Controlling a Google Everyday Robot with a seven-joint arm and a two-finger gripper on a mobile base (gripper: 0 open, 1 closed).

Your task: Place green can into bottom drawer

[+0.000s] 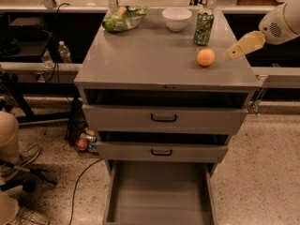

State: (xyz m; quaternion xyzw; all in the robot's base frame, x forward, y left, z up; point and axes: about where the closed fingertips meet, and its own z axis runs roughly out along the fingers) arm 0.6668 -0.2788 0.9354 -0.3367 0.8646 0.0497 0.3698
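Observation:
I should next close my gripper on the middle of the green can (203, 26) beside the white bowl.
The green can (203, 27) stands upright at the back right of the grey cabinet top (140, 60), next to a white bowl. The bottom drawer (159, 193) is pulled out at the foot of the cabinet, its flat floor bare. My gripper (234, 52) reaches in from the right edge, over the cabinet's right side. It is right of an orange fruit and in front of and right of the can, apart from both. It holds nothing that I can see.
A white bowl (176, 18) and a green snack bag (123, 18) lie at the back of the top. An orange (205, 57) sits near the right edge. Two shallower drawers (164, 118) with black handles stand slightly open above the bottom one. Cables and bottles lie left.

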